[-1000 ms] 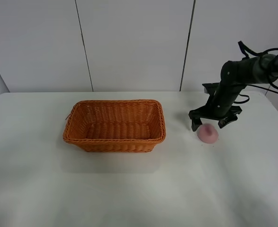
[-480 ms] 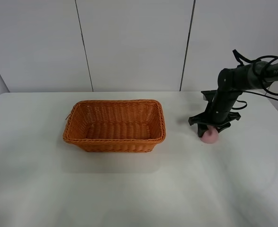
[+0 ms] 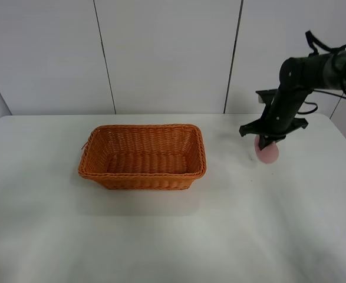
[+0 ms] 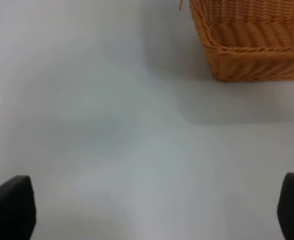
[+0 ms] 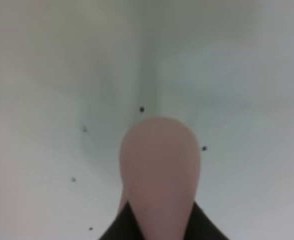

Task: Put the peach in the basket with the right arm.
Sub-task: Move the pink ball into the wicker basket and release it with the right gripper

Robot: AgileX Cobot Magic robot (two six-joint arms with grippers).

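The peach, hanging a little above the white table, will be let go by my right gripper on the wicker basket's bottom [image 3: 138,158], near the basket's far long side.
The pink peach [image 3: 268,152] hangs a little above the white table, right of the orange-brown wicker basket [image 3: 142,175]. My right gripper [image 3: 266,143] on the black right arm [image 3: 296,82] is shut on it from above. In the right wrist view the peach [image 5: 160,167] sticks out between two dark fingertips [image 5: 115,231], its tip pointing away. The basket looks empty. My left gripper [image 4: 152,210] is open, its black fingertips [image 4: 9,207] high over bare table, with a basket [image 4: 252,45] corner ahead of it. The left arm is outside the exterior high view.
The white table [image 3: 173,236] spreads around the basket, with a pale panelled wall [image 3: 161,53] behind it. Small dark specks [image 5: 141,109] mark the table under the peach. Loose black cables [image 3: 338,50] hang off the right arm.
My right gripper dropped over the peach, shut on it, and has lifted it off the table, rising slightly toward the back. Basket and left arm have not moved.
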